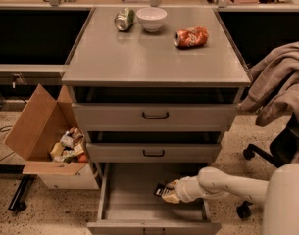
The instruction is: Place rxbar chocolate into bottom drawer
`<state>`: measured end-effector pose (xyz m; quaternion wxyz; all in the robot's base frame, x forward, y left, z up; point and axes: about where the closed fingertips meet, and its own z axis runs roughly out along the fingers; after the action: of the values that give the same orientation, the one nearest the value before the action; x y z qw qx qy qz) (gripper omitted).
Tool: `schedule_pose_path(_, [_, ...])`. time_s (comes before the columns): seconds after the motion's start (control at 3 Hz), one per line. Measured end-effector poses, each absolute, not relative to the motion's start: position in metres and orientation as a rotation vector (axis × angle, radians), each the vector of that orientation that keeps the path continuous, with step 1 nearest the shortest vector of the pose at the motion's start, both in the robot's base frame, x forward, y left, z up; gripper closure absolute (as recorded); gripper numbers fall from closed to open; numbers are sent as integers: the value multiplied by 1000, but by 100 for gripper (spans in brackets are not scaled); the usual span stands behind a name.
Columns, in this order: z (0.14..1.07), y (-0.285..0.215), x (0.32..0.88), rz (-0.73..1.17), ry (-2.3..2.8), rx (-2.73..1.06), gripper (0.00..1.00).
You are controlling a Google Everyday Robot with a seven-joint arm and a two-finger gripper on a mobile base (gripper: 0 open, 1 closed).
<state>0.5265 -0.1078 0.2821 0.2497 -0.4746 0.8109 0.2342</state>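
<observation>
Next, I let go of the rxbar chocolate with my gripper near the middle of the bottom drawer's grey bottom [163, 199], toward the front panel.
The bottom drawer [129, 202] is pulled open, and its grey inside shows. My gripper [166, 193] reaches in from the right, low over the right half of the drawer's floor. It is shut on the rxbar chocolate [160, 189], a small dark bar with pale marks that sticks out to the left of the fingers. The white arm [227, 182] runs from the lower right across the drawer's right wall. I cannot tell whether the bar touches the floor of the drawer.
The two upper drawers [155, 115] with black handles are shut. On the cabinet top lie a green can [124, 19], a white bowl [152, 18] and a crushed orange can [191, 36]. An open cardboard box [38, 131] of snacks stands at the left. A chair draped with cloth [281, 87] is at the right.
</observation>
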Motion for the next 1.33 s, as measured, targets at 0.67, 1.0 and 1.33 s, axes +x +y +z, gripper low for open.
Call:
schedule_pose_path(0.67, [206, -106, 536, 674, 2317, -1263, 100])
schedule_pose_path(1.0, [184, -107, 536, 690, 2356, -1252, 100])
schedule_pose_path(1.33, [165, -112, 535, 698, 2396, -1236, 81])
